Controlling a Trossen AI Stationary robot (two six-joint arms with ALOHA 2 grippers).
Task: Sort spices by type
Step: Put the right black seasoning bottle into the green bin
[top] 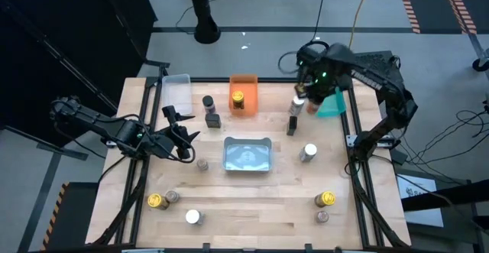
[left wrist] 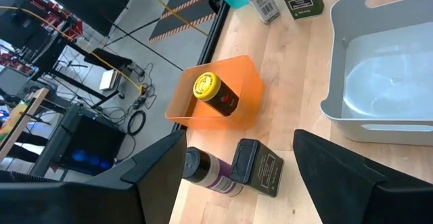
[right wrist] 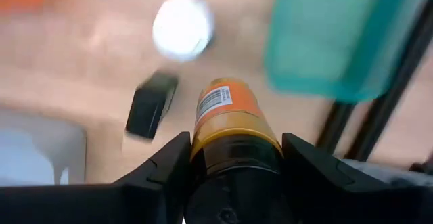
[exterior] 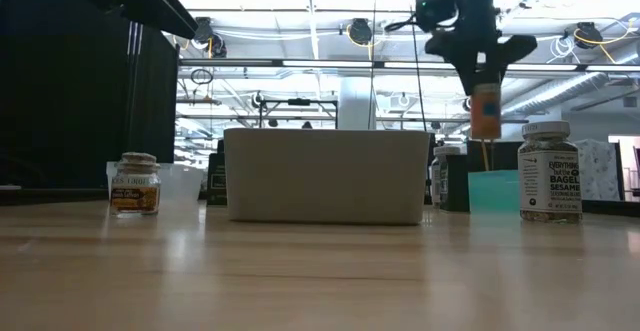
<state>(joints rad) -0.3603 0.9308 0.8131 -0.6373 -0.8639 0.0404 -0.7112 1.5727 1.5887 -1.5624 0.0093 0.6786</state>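
My right gripper will let go of the orange-labelled jar inside the far end of the teal bin (top: 319, 86). The jar is now high above the table.
My right gripper (top: 309, 98) hangs over the table's far right, beside the teal bin (top: 333, 104), shut on an orange-labelled spice jar (exterior: 486, 111) high above the table. My left gripper (top: 183, 134) waits open at mid-left, holding nothing and pointing toward the orange bin (left wrist: 223, 92), where a yellow-lidded jar (left wrist: 215, 94) stands. A black jar (left wrist: 206, 172) and a dark tin (left wrist: 258, 168) stand near that bin. A white-lidded jar (right wrist: 183, 26) and another dark tin (right wrist: 150, 105) stand on the table under the lifted jar. My right gripper pinches the orange-labelled jar between its two fingers (right wrist: 169, 166) at the jar's dark upper end (right wrist: 237, 160). The fingers come from above, pointing down. The jar hangs upright below them, its bottom (exterior: 486, 133) lifted clear of the table.
A grey-white bin (top: 247, 154) sits at the table's centre and a clear bin (top: 177, 89) at the far left. Loose jars stand about: one at mid-right (top: 309, 153), two at near right (top: 325, 199), several at near left (top: 157, 200), one (top: 202, 163) beside the centre bin.
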